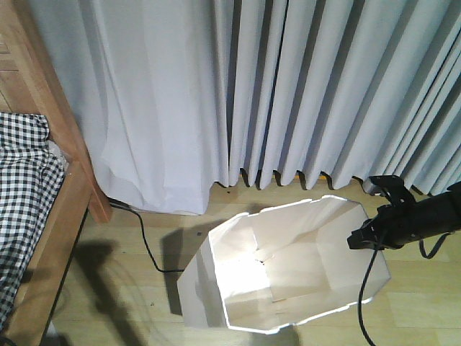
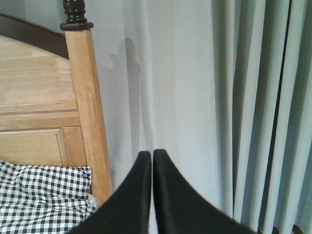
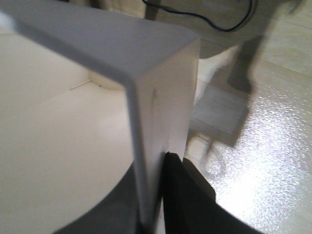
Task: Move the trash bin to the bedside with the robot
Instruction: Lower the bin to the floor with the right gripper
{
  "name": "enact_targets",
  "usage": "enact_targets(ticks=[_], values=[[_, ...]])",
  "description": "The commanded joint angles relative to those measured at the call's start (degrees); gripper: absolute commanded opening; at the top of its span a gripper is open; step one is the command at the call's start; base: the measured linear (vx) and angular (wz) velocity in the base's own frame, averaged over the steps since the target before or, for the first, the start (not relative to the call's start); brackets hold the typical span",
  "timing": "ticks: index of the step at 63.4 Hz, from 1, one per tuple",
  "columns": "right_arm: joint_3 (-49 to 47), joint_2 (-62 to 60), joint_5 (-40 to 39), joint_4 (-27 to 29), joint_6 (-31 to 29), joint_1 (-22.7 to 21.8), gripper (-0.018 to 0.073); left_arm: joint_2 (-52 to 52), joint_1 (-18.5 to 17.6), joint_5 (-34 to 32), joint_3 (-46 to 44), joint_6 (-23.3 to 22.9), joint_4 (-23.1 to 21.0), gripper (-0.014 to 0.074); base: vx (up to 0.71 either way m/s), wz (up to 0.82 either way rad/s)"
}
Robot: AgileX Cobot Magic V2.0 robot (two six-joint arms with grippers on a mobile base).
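The robot's right gripper will release the white trash bin, standing upright on the wooden floor (image 1: 253, 317) next to the black cable.
The white faceted trash bin (image 1: 196, 287) is held tilted above the wooden floor, its open mouth facing the front view. My right gripper (image 1: 366, 240) holds its right rim; in the right wrist view that gripper (image 3: 155, 195) is shut on the bin's thin wall (image 3: 161, 97), one finger inside and one outside. The bedside is at the left: a light-brown wooden frame (image 1: 70, 148) with black-and-white checked bedding (image 1: 21, 180). A stretch of floor lies between bin and bed. My left gripper (image 2: 152, 158) is shut on nothing, raised near the bed post (image 2: 87, 112).
Pale grey curtains (image 1: 302, 86) hang along the back wall down to the floor. A black cable (image 1: 148, 249) runs over the floor between the bed frame and the bin. More cables trail from my right arm (image 1: 432, 213).
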Motion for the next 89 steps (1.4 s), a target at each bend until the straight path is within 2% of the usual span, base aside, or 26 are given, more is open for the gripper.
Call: enact_targets(ticks=[1, 8, 20, 39, 52, 66, 78, 89], values=[[-0.7, -2.6, 4.8, 5.9, 3.6, 0.4, -0.0004, -0.8, -0.4, -4.3, 0.7, -0.8, -0.5, -0.0006, 0.00, -0.01], [-0.7, -1.2, -2.6, 5.8, 6.8, 0.6, -0.0004, -0.8, -0.4, -4.3, 0.7, -0.8, -0.5, -0.0006, 0.00, 0.00], [-2.7, 2.5, -9.1, 5.2, 7.1, 0.6, -0.0001, -0.8, -0.4, -4.3, 0.7, -0.8, -0.5, -0.0006, 0.00, 0.00], [-13.8, 14.7, -9.1, 4.0, 11.9, 0.6, 0.0002, -0.8, -0.4, -4.3, 0.7, -0.8, -0.5, -0.0006, 0.00, -0.01], [-23.6, 24.5, -8.8, -3.7, 17.8, 0.6, 0.0003, -0.8, -0.4, -4.3, 0.7, -0.8, -0.5, -0.0006, 0.00, 0.00], [-36.0, 34.2, -4.6, -8.3, 23.4, 1.0, 0.0013, -0.8, -0.4, -4.3, 0.7, -0.8, -0.5, -0.0006, 0.00, 0.00], [-44.3, 41.3, -2.8, -15.2, 30.0, 4.3, 0.0017, -0.8, -0.4, -4.3, 0.7, -0.8, -0.5, -0.0006, 0.00, 0.00], [-51.5, 46.9, -3.2, -17.4, 37.3, 7.3, 0.0024, -0.8, -0.4, -4.3, 0.7, -0.8, -0.5, -0.0006, 0.00, 0.00]])
